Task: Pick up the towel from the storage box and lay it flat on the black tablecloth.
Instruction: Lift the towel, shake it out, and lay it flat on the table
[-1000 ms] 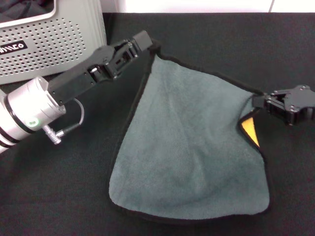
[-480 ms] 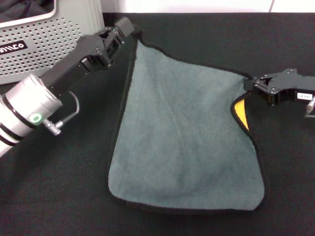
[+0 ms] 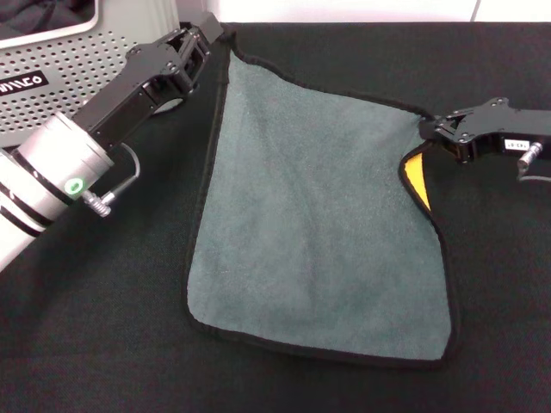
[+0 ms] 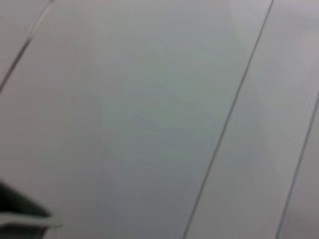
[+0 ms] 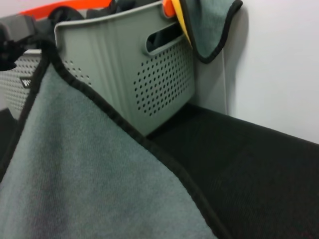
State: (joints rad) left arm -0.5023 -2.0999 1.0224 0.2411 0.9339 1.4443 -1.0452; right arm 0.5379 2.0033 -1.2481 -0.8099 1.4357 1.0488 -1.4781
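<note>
The towel corner in my left gripper needs to be released on the black tablecloth (image 3: pixel 225 120) next to the storage box.
The grey-teal towel (image 3: pixel 318 215) hangs stretched between my two grippers, and its near edge lies on the black tablecloth (image 3: pixel 103 327). My left gripper (image 3: pixel 217 39) is shut on the towel's far left corner, right beside the storage box (image 3: pixel 86 77). My right gripper (image 3: pixel 433 131) is shut on the far right corner, where the yellow-orange reverse (image 3: pixel 417 176) folds out. The right wrist view shows the towel (image 5: pixel 75 164), its dark edge running up to the left gripper (image 5: pixel 15 37), and the box (image 5: pixel 124 74) behind. The left wrist view shows the grey-white wall with its seams, and a corner of the box at lower left.
Another grey-teal cloth (image 5: pixel 212 25) hangs over the box's rim. A white wall (image 5: pixel 279 59) stands behind the table's far edge. Bare tablecloth (image 5: pixel 249 164) lies right of the towel and in front of it.
Both grippers have moved toward the far edge and further apart, the left one up beside the box. The towel is stretched wider and flatter.
</note>
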